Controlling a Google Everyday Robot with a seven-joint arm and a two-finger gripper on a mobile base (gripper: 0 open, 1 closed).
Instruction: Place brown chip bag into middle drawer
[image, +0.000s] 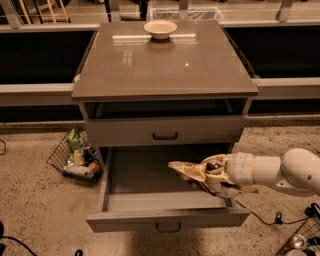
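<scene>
My gripper is to release the brown chip bag on the middle drawer's bottom toward the back (181, 171), below the handle of the closed drawer. The bag now hangs over the middle drawer.
My gripper (214, 172) reaches in from the right on a white arm and is shut on the brown chip bag (189, 170). The bag is crumpled, with a tan end pointing left and a dark brown part under the fingers. It hangs over the right half of the middle drawer (145, 200), which is pulled out wide and looks empty inside. The drawer's front panel with its dark bar handle (167, 228) faces the camera. The bag is above the drawer's floor; I cannot tell whether it touches it.
A pale round bowl (160, 29) stands at the back of the cabinet top (165, 65). The drawer above (165, 135) is closed. A wire basket (75, 157) of snacks sits on the floor to the left. Cables (270, 218) and another basket (300, 242) lie at the lower right.
</scene>
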